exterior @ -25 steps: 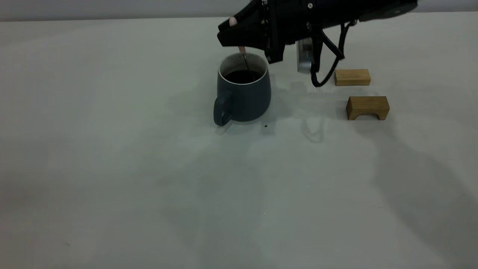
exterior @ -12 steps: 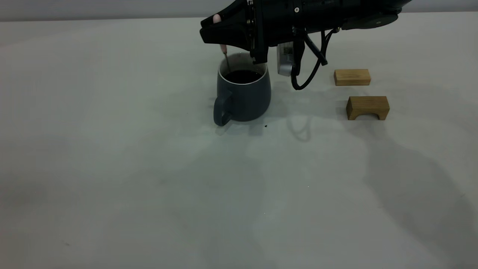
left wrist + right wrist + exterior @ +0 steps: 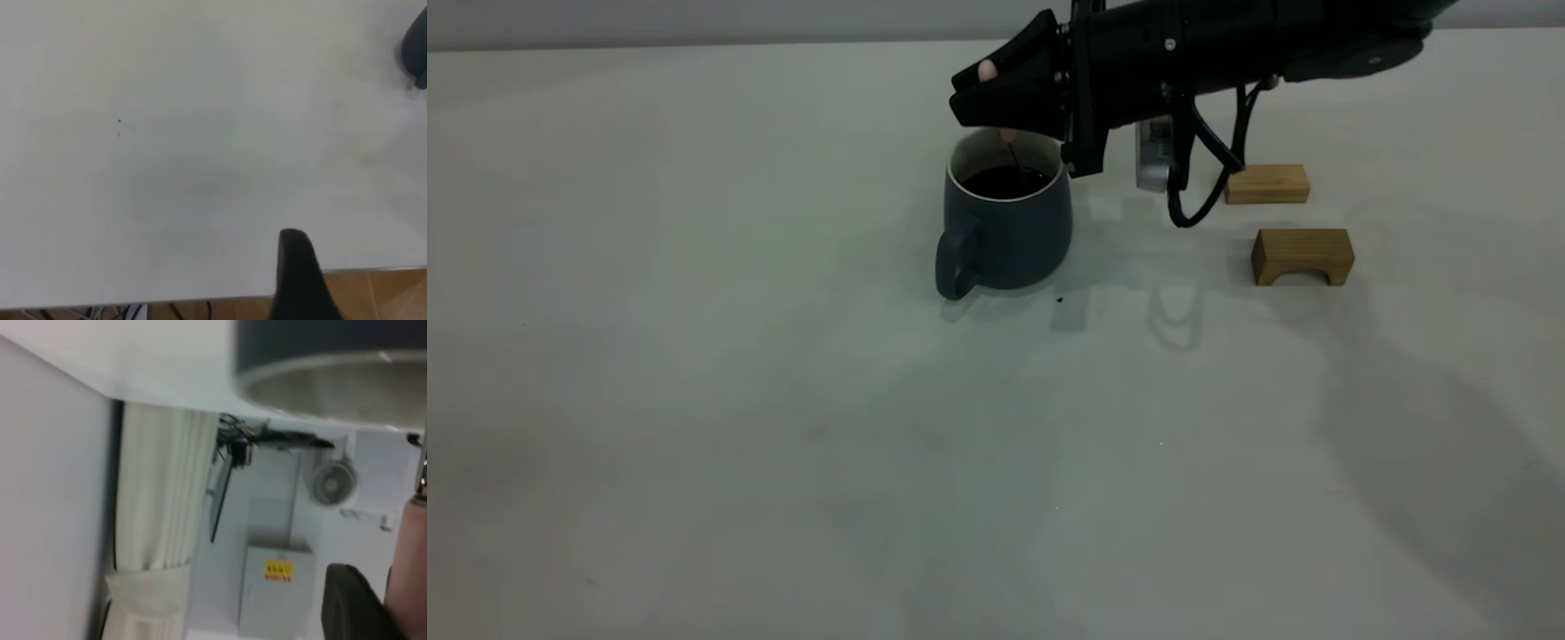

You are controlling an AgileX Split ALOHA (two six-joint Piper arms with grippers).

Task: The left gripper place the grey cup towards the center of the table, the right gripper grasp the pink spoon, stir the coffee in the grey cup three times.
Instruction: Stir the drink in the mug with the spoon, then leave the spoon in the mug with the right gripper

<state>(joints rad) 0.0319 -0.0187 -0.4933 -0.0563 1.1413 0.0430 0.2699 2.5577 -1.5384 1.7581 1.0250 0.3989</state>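
Note:
I will let go with my right gripper so that the pink spoon rests inside the grey cup (image 3: 1043,176), against the cup's rim nearest the wooden blocks.
The grey cup (image 3: 1009,233) stands upright on the table (image 3: 694,373), its handle turned to the front left, with dark coffee (image 3: 1005,182) inside. My right gripper (image 3: 996,93) hovers just above the cup's rim, shut on the pink spoon (image 3: 1008,135). The spoon hangs nearly upright, its neck dipping into the coffee. In the right wrist view the pink spoon (image 3: 408,567) sits beside a black finger (image 3: 350,603), below the grey cup (image 3: 333,347). My left gripper (image 3: 300,273) is out of the exterior view, parked by the table's edge.
Two wooden blocks lie right of the cup: a flat one (image 3: 1266,183) and an arch-shaped one (image 3: 1303,256). The right arm's cable (image 3: 1200,191) loops down between cup and blocks. A dark speck (image 3: 1060,300) lies by the cup's base.
My right gripper swung the spoon to the cup's left rim and has now brought it back toward the middle, slightly lower. The cup has stayed in place.

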